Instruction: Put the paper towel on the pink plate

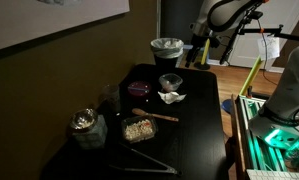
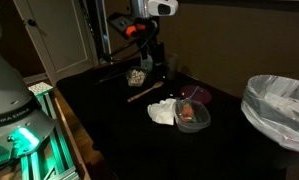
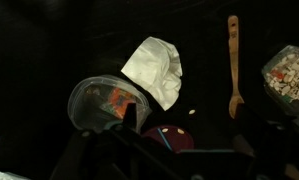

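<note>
My gripper is to move next to the white paper towel's crumpled middle [image 1: 172, 97] [image 3: 162, 76], beside the clear plastic container, and it should close on the towel there.
The white crumpled paper towel [image 3: 154, 68] lies on the black table, also seen in both exterior views [image 1: 172, 97] [image 2: 164, 112]. It touches a clear plastic container [image 3: 101, 100] of food. The dark pink plate [image 3: 167, 137] sits at the bottom of the wrist view, partly hidden by my gripper; it also shows in an exterior view [image 1: 139, 88]. My gripper [image 3: 184, 160] hangs well above the table [image 1: 197, 52] [image 2: 154, 58]. Its dark fingers look spread apart and hold nothing.
A wooden spoon [image 3: 232, 65] lies beside the towel. A tub of nuts [image 1: 139, 128], a glass jar [image 1: 86, 125] and tongs [image 1: 144, 165] stand at one end of the table. A lined waste bin [image 1: 167, 48] stands at the other.
</note>
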`<state>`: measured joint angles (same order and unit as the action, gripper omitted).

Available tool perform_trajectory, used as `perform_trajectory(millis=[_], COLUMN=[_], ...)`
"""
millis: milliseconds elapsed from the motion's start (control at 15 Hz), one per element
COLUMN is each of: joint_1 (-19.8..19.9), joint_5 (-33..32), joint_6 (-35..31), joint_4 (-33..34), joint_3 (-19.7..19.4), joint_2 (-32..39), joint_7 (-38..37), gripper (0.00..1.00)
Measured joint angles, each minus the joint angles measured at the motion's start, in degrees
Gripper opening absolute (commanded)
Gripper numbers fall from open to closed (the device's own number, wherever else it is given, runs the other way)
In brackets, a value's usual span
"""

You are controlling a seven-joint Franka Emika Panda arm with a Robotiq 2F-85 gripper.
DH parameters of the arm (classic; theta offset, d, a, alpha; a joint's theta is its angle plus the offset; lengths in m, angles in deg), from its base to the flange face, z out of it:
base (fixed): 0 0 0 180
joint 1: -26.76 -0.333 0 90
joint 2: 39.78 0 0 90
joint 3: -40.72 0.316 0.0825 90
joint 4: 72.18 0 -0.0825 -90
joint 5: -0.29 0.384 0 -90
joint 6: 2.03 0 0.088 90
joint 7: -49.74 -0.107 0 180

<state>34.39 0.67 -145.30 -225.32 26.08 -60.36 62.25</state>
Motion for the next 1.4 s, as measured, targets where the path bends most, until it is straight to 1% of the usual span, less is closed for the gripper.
perform_trajectory(millis=[133,333,400,533,667,733,867,1067,1267,1400], joint_1=[-1.2,-3.6,-4.4,-5.1,-4.5,-3.7,-2.5,-1.7,0.0,0.8], joint_5=[2.8,8.2,10.5,15.1,19.3,20.7,21.9,21.9,21.9,21.1], joint_6=[-3.6,-10.0,-11.1,-11.2,-10.0,-8.2,-5.8,-5.2,-5.3,-5.3], joint_4=[0.3,1.6,2.3,4.2,6.2,7.5,9.7,10.7,11.3,12.5], joint_3=[-0.4,-0.7,-0.6,0.0,1.4,2.4,3.7,4.4,5.8,6.4], joint_2=[3.2,11.4,14.3,19.6,24.3,26.2,28.5,29.2,29.9,31.8], joint_7=[1.6,5.5,7.4,11.3,14.8,16.2,17.8,18.0,16.4,15.4], gripper=[1.00,1.00,1.00,1.00,1.00,1.00,1.00,1.00,1.00,1.00])
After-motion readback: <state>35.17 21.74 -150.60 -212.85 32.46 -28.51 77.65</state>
